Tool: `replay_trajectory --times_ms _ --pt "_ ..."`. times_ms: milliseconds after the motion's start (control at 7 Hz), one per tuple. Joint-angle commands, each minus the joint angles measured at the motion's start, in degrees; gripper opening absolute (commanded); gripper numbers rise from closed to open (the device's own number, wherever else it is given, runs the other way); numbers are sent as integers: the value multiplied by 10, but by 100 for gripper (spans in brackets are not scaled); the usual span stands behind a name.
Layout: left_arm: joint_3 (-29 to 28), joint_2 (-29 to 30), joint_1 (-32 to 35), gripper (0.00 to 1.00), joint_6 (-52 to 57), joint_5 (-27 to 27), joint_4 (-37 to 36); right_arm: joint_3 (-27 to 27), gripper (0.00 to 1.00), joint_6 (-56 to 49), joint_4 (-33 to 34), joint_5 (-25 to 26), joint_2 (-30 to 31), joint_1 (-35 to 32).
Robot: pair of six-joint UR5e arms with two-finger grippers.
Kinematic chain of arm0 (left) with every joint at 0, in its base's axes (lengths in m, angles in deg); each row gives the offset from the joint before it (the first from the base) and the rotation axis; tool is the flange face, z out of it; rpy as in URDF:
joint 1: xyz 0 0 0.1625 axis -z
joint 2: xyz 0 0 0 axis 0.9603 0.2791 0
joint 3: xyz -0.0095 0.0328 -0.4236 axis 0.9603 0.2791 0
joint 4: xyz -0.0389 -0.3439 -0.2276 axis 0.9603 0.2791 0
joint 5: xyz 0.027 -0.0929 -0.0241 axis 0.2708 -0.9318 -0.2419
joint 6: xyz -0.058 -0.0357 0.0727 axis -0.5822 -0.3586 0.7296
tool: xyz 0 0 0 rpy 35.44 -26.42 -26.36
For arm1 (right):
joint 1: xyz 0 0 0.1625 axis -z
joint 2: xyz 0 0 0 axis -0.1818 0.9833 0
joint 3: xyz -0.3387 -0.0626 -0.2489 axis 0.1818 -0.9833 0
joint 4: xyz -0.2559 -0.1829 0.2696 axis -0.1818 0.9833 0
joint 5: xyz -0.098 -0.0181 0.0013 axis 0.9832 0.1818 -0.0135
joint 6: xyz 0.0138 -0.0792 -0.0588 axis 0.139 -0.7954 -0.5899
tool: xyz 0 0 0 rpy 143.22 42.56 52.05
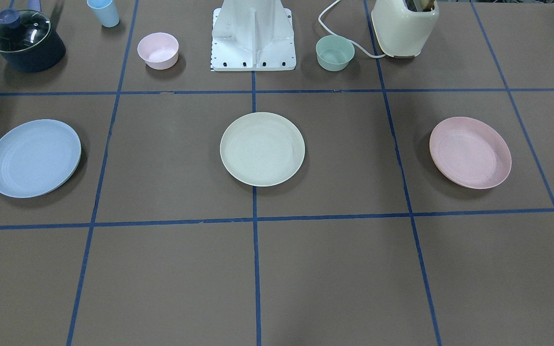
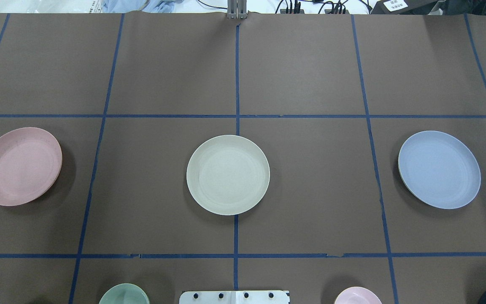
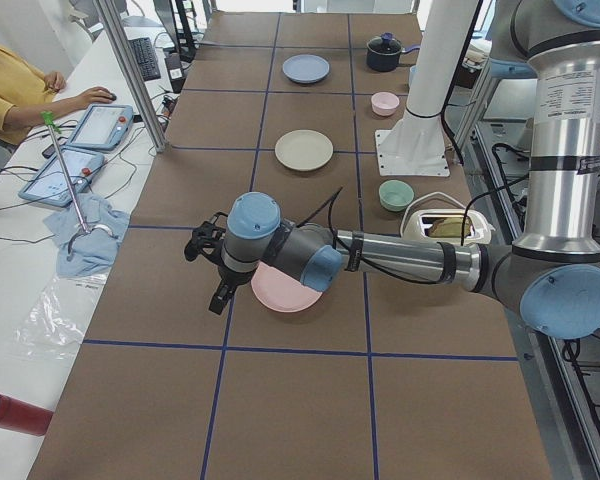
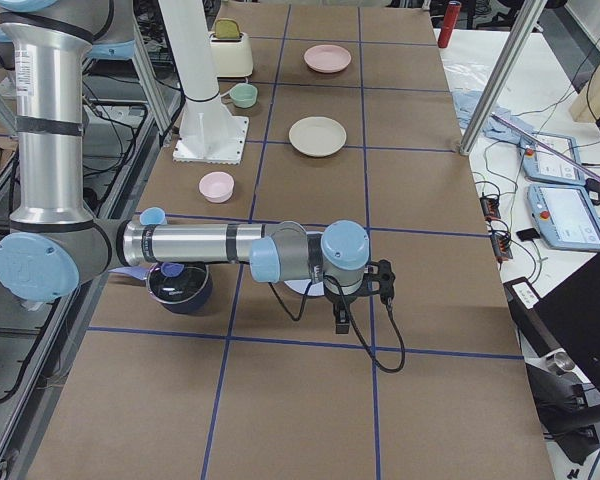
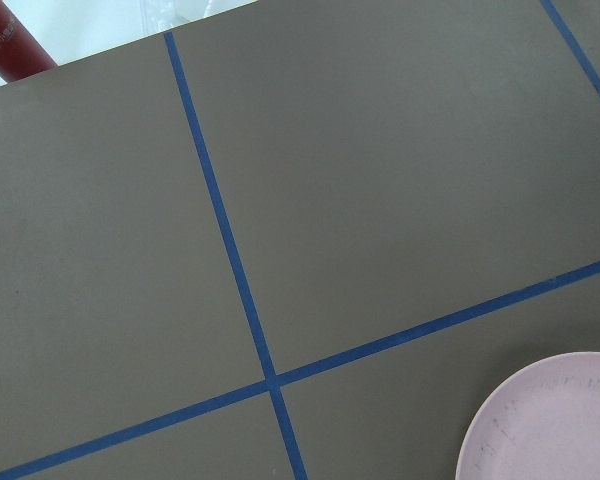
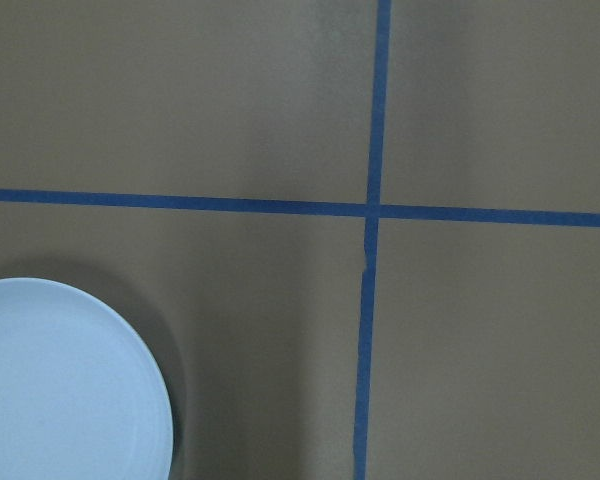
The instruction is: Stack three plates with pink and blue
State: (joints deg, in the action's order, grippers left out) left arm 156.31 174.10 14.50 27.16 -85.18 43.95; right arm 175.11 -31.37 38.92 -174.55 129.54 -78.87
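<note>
The robot's left gripper will next move to the pink plate and grip its outer rim point(image 1: 510, 156), on the side that faces away from the cream plate.
Three plates lie apart in a row on the brown table. The cream plate point(image 1: 262, 149) is in the middle point(image 2: 228, 175). The pink plate point(image 1: 470, 152) lies on my left side point(image 2: 18, 166). The light blue plate point(image 1: 33, 158) lies on my right side point(image 2: 439, 169). My left gripper point(image 3: 204, 264) shows only in the exterior left view, held above the table just beyond the pink plate point(image 3: 280, 292). My right gripper point(image 4: 365, 292) shows only in the exterior right view, beside the blue plate point(image 4: 300, 287). I cannot tell whether either is open or shut. The wrist views show the plate edges point(image 5: 550, 420) point(image 6: 65, 385).
Near the robot base point(image 1: 254, 36) stand a lidded dark pot point(image 1: 25, 41), a light blue cup point(image 1: 103, 12), a small pink bowl point(image 1: 157, 50), a small green bowl point(image 1: 334, 53) and a cream toaster point(image 1: 404, 26). An operator point(image 3: 10, 85) sits at a side desk.
</note>
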Motion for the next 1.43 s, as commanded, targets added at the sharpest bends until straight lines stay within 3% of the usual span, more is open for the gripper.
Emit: replay_trajectory --times_ms 0,286,571,714,857,1000,1286 --pt "-1 -7 -2 100 6 0 29 -3 100 -1 0 8 6 -1" --pt "4 -31 -1 100 8 -30 35 -4 100 -1 -4 7 6 0" --pt "4 -36 -4 100 4 -46 34 -42 100 1 -26 6 0 3" --pt "-5 -35 -45 100 -3 -46 27 -50 100 1 -56 5 4 4" --pt "-15 -35 -97 100 -109 -43 34 -55 100 1 -58 2 4 5" --pt "-16 -36 -123 100 -148 -34 68 -54 100 0 -59 1 2 14" --pt "-67 -39 -137 100 -144 -28 121 -64 100 2 -122 -5 6 20"
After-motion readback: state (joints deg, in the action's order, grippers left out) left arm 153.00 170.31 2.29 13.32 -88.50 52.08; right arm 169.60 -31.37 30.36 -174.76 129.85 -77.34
